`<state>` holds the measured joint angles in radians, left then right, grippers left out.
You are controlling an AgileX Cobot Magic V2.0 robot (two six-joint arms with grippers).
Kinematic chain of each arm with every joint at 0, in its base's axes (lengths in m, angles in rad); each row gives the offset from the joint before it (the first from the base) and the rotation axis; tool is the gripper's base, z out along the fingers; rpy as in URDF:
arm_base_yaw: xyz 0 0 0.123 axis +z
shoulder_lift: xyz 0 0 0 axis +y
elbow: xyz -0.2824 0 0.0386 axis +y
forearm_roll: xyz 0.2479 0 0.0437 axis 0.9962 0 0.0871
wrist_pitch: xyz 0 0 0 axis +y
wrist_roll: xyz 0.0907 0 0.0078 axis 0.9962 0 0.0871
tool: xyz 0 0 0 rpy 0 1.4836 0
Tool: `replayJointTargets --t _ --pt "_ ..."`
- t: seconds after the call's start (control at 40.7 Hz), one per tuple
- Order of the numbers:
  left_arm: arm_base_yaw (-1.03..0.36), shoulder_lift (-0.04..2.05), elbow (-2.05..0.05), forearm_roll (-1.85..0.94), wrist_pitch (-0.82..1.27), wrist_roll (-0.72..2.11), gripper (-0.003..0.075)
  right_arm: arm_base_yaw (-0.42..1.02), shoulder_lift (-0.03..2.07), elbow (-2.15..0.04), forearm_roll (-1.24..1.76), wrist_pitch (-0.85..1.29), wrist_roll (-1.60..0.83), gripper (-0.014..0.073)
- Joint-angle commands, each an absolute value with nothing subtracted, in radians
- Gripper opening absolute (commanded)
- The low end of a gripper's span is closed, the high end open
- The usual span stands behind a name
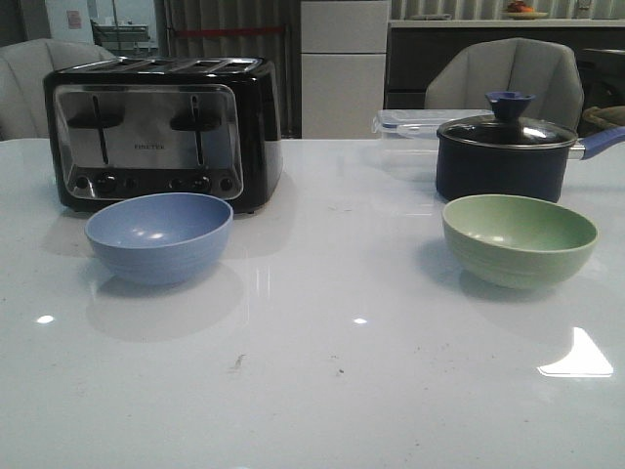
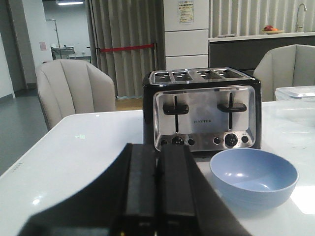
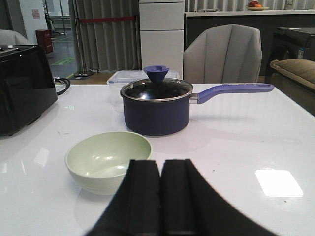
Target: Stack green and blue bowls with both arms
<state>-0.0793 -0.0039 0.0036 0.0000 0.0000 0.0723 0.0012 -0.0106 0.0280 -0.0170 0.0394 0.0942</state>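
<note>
I will close my right gripper on the rim of the green bowl (image 1: 593,234) (image 3: 150,147), at the side that is farthest from the blue bowl.
The blue bowl (image 1: 159,235) sits upright and empty on the white table at the left, in front of the toaster; it also shows in the left wrist view (image 2: 253,178). The green bowl (image 1: 519,239) sits upright and empty at the right, in front of the navy pot; it also shows in the right wrist view (image 3: 108,160). The two bowls stand far apart. My left gripper (image 2: 157,152) is shut and empty, short of the blue bowl. My right gripper (image 3: 160,167) is shut and empty, short of the green bowl. Neither arm shows in the front view.
A black and chrome toaster (image 1: 161,132) stands behind the blue bowl. A dark navy lidded pot (image 1: 503,154) with a long handle stands behind the green bowl, with a clear plastic box (image 1: 410,132) behind it. Chairs stand beyond the table's far edge.
</note>
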Motion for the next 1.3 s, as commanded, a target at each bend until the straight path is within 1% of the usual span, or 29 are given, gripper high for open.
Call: replayJointTargets --t 0.0,0.614,0.786,0.909,1.032,1.18,1.278 --pt "-0.079 -0.024 0.008 -0.011 -0.094 0.063 0.0093 -0.005 -0.03 0.025 -0.017 -0.04 0.085 0.0057" --pt "-0.079 -0.024 0.008 -0.011 -0.098 0.063 0.0093 -0.005 -0.03 0.025 -0.017 -0.04 0.085 0.0057" --pt "-0.079 -0.024 -0.014 -0.047 -0.126 0.063 0.0093 -0.005 -0.03 -0.01 -0.017 -0.103 0.085 0.0057" --pt "-0.079 -0.023 -0.096 -0.047 -0.114 0.063 0.0093 -0.005 -0.03 -0.105 -0.022 -0.051 0.085 0.0057" --pt "-0.079 0.004 -0.24 -0.048 -0.032 0.063 0.0093 -0.005 -0.003 -0.226 -0.051 0.026 0.085 0.0057" --pt "-0.079 0.116 -0.448 -0.048 0.077 0.063 0.0093 -0.005 0.088 -0.396 -0.058 0.115 0.085 0.0057" --pt "-0.079 0.215 -0.584 -0.048 0.189 0.063 0.0093 -0.005 0.177 -0.505 -0.058 0.193 0.085 0.0057"
